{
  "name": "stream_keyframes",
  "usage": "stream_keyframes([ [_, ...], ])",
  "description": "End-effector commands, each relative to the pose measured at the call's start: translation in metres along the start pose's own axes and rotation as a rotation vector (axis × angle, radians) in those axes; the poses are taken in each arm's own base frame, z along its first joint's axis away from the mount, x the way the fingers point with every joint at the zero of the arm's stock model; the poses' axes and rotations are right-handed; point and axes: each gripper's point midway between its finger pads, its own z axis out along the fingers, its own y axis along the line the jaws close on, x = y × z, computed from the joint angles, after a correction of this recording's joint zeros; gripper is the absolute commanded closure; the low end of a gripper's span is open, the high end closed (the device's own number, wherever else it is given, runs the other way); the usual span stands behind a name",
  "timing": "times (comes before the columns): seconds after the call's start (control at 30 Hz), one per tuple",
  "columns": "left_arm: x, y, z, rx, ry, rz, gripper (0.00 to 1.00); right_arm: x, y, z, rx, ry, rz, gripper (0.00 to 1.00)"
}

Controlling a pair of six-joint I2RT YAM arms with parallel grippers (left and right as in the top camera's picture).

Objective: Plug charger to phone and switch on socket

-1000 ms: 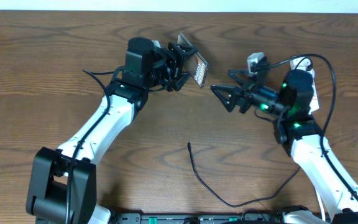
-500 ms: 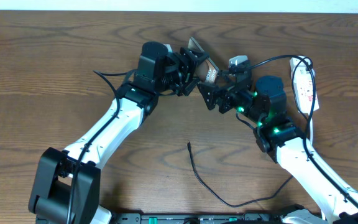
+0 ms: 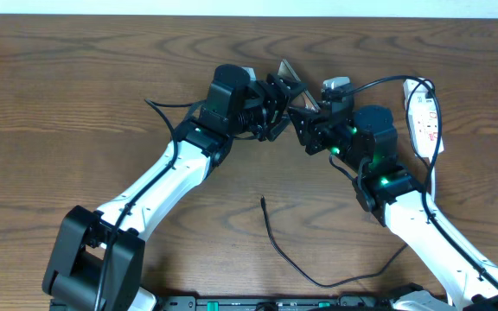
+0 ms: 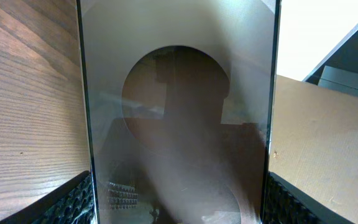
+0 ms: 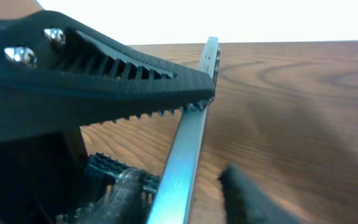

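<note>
My right gripper will pull the phone clear by its near end (image 3: 312,103), as my left gripper clamps the phone's long edges, before my left gripper pinches the phone's flat sides.
My left gripper (image 3: 275,102) is shut on the phone (image 3: 289,73) and holds it tilted up off the table. In the left wrist view the phone's glossy face (image 4: 179,93) fills the frame between the two pads of the gripper (image 4: 179,202). My right gripper (image 3: 306,125) meets it from the right. Its jaws straddle the phone's thin silver edge (image 5: 191,143): one finger sits beside the edge, and the other finger (image 5: 247,193) is blurred, with a gap to the edge. The charger (image 3: 277,246) lies loose on the table, its tip (image 3: 262,201) pointing away from me. The socket (image 3: 424,121) lies at the far right.
Both arms crowd the middle back of the wooden table (image 3: 59,86). A toothed black finger (image 5: 104,68) of the left gripper presses on the phone's edge in the right wrist view. A thick black arm cable (image 3: 387,82) arcs over the socket.
The left gripper carried the phone rightward. The right gripper swung left to meet it, and its jaws narrowed around the phone's edge. The charger has not moved.
</note>
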Motion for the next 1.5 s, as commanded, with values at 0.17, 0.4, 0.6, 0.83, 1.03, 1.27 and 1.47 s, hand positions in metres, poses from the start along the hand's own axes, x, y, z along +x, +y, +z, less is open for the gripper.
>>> stream_keyframes([
  [0.17,0.003,-0.026,-0.008,0.058,-0.004,0.052,0.93,-0.005,0.002,0.002,0.002,-0.005,0.002,0.99],
  [0.4,0.000,-0.026,-0.008,0.058,-0.018,0.082,0.36,-0.007,0.002,0.001,0.000,-0.013,0.014,0.99],
  [0.6,-0.002,-0.027,-0.012,0.064,-0.001,0.216,0.05,-0.018,-0.016,-0.002,0.057,-0.054,0.047,0.99],
  [0.83,-0.009,-0.031,-0.029,0.101,0.092,0.266,0.05,-0.041,-0.073,-0.021,0.162,-0.153,0.355,0.99],
  [1.03,-0.041,-0.034,-0.052,0.131,0.078,0.258,0.05,-0.048,-0.078,-0.031,0.042,-0.159,0.739,0.99],
  [1.27,-0.072,-0.063,-0.087,0.265,0.048,0.286,0.05,-0.051,-0.040,-0.030,-0.166,-0.062,1.023,0.99],
  [1.47,-0.071,-0.073,-0.095,0.305,0.079,0.249,0.04,-0.068,-0.005,-0.030,-0.311,-0.043,1.127,0.99],
])
